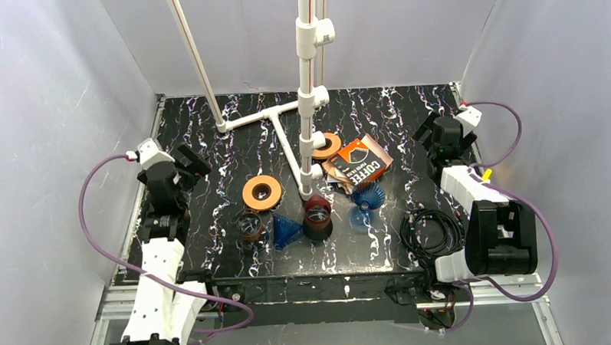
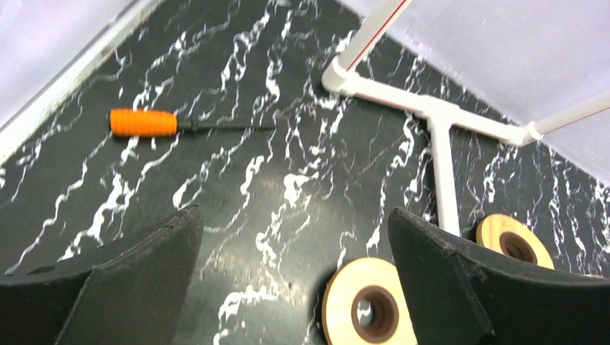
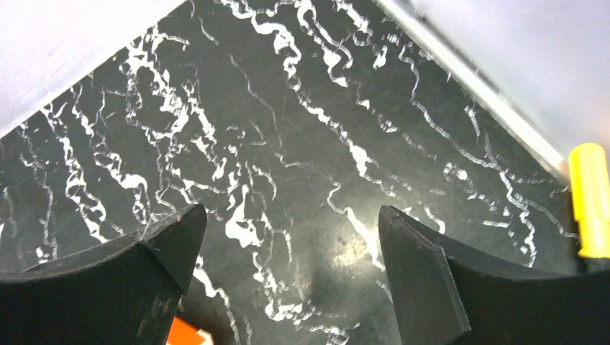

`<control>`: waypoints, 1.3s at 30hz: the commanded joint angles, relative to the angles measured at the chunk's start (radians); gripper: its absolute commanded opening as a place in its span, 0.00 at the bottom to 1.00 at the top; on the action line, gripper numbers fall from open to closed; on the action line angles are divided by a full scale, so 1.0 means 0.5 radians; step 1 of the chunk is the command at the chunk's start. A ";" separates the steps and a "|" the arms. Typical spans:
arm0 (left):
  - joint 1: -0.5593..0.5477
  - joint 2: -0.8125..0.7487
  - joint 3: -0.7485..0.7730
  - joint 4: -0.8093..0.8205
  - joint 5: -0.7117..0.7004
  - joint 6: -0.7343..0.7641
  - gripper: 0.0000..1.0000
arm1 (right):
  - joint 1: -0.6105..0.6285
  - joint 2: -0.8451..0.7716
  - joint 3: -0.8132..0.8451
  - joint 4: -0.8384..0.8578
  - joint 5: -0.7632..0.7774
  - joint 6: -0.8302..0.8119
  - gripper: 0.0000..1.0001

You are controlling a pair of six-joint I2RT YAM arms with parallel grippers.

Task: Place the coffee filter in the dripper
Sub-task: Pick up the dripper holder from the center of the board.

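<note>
Next, my left gripper closes on the larger wooden ring's side (image 1: 249, 193) (image 2: 339, 312) farthest from the white pipe stand, with one finger in the ring's hole.
An orange and black coffee filter box (image 1: 360, 162) lies at the table's middle right, with brown paper filters (image 1: 335, 171) showing at its left end. A blue ribbed dripper (image 1: 368, 195) stands just in front of the box. Another blue cone (image 1: 287, 231) lies on its side. A reddish dripper (image 1: 317, 209) sits on a black base. My left gripper (image 1: 188, 163) is open and empty at the left side (image 2: 295, 237). My right gripper (image 1: 433, 130) is open and empty at the far right (image 3: 291, 230), with the box's orange corner (image 3: 188, 332) at the bottom of its view.
Two wooden rings (image 1: 262, 193) (image 1: 326, 146) lie near a white pipe stand (image 1: 308, 103); both also show in the left wrist view (image 2: 367, 305) (image 2: 514, 241). An orange-handled screwdriver (image 2: 144, 122) lies far left. A brown glass cup (image 1: 250, 226) stands at front; black cables (image 1: 431, 229) are coiled at front right.
</note>
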 commanded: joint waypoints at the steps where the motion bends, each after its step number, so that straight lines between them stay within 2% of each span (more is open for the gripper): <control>1: 0.005 0.156 0.359 -0.993 0.094 -0.168 0.99 | -0.006 0.028 0.337 -0.669 -0.088 0.287 0.98; 6: 0.005 0.369 0.664 -1.492 0.296 -0.178 0.99 | -0.009 0.250 0.767 -1.359 -0.011 0.464 0.98; 10: 0.006 0.448 0.729 -1.659 0.555 -0.258 0.99 | -0.009 0.433 0.926 -1.655 -0.173 0.424 0.98; 13: 0.005 0.459 0.700 -1.699 0.713 -0.344 0.99 | -0.009 0.441 0.903 -1.696 -0.319 0.424 0.98; 18: 0.006 0.498 0.667 -1.713 0.883 -0.436 0.99 | -0.009 0.259 0.710 -1.547 -0.654 0.435 0.98; 26: 0.005 0.816 0.713 -1.662 1.151 -0.496 0.99 | -0.009 0.142 0.753 -1.626 -1.050 0.297 0.98; 34: -0.052 1.202 0.814 -1.532 1.196 -0.575 0.99 | -0.009 0.183 0.816 -1.938 -1.374 0.210 0.98; 39: -0.241 1.446 0.915 -1.530 1.139 -0.571 0.94 | -0.006 0.154 0.735 -1.970 -1.527 0.157 0.98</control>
